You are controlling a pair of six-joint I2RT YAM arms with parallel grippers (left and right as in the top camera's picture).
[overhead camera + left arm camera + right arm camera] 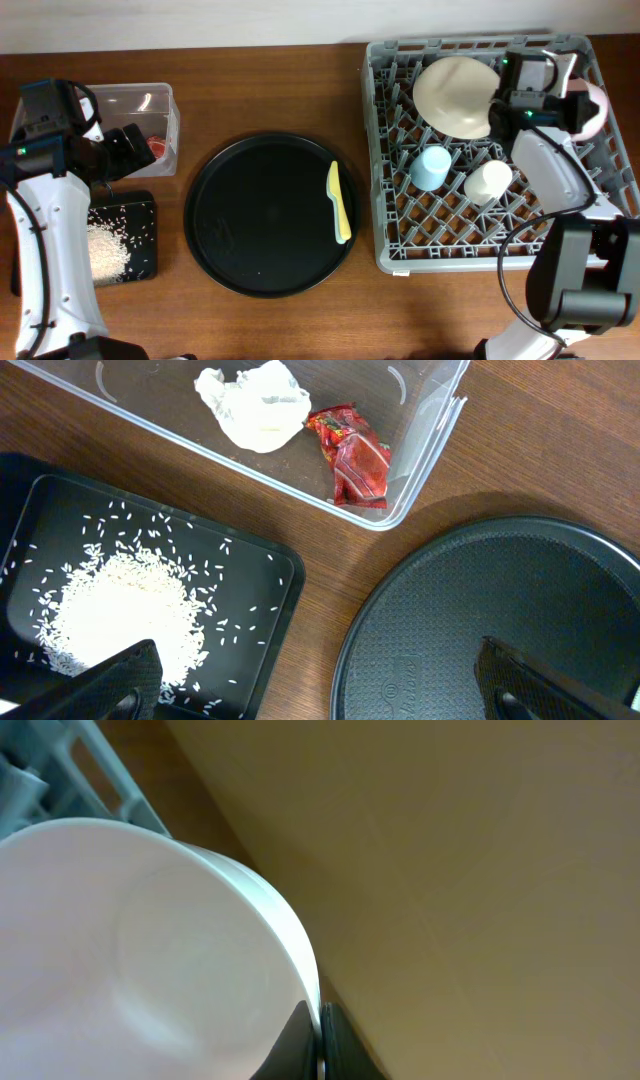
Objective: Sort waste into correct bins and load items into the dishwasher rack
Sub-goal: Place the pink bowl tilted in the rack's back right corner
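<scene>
Next, my right gripper lets go of the small pink bowl in the grey dishwasher rack [530, 121], where it will sit close beside the cream bowl.
The grey dishwasher rack [380, 150] holds the cream bowl [455, 95], light blue cup [431, 167] and white cup [488, 181]. My right gripper [575, 105] is shut on the rim of the small pink bowl [593, 110] at the rack's far right; the right wrist view shows the jaws [318, 1040] pinching the bowl's rim [140, 950]. The yellow utensil [339, 200] lies on the round black tray [260, 215]. My left gripper [320, 685] is open and empty over the gap between the flat black tray [265, 620] and the round tray [520, 600].
The clear box [430, 430] holds the white wrapper [252, 402] and red wrapper [352, 457]. Rice [120, 610] is piled in the flat black tray [140, 215]. A plain tan surface [480, 870] fills the right of the right wrist view.
</scene>
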